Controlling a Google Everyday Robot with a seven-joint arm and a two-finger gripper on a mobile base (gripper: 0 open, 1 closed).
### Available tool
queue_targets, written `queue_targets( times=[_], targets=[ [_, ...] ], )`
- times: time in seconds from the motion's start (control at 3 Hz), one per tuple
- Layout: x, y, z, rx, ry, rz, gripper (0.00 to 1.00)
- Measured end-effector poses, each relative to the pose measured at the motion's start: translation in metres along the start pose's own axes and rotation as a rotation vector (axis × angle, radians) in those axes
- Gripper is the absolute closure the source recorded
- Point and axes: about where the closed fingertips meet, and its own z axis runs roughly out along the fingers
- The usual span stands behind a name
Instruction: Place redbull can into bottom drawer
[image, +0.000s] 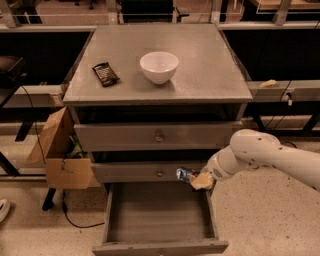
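Observation:
The redbull can will go from my gripper down in the bottom drawer (122, 218), beside the side nearest the cardboard box.
The redbull can (183, 174), blue and silver, is held in my gripper (196, 179) in front of the middle drawer front, just above the back right part of the bottom drawer (160, 220). The bottom drawer is pulled out, a grey tray with nothing lying in it. My white arm (260, 155) reaches in from the right. The gripper's fingers are shut on the can.
A white bowl (159, 67) and a dark snack wrapper (105, 74) lie on the grey cabinet top (210, 65). Two shut drawer fronts with knobs (159, 136) sit above the open drawer. A cardboard box (60, 155) stands at the cabinet's left side.

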Motion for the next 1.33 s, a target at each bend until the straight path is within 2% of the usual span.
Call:
queue_targets(
  times=[0.33,0.67,1.0,1.33],
  targets=[
    [-0.011,0.010,-0.003,0.006,-0.030,-0.026,1.00],
    [-0.031,0.047,0.052,-0.034,-0.008,-0.115,1.00],
    [-0.055,0.082,0.132,-0.083,0.050,-0.204,1.00],
    [-0.071,0.110,0.207,-0.137,0.086,-0.228,1.00]
  ],
)
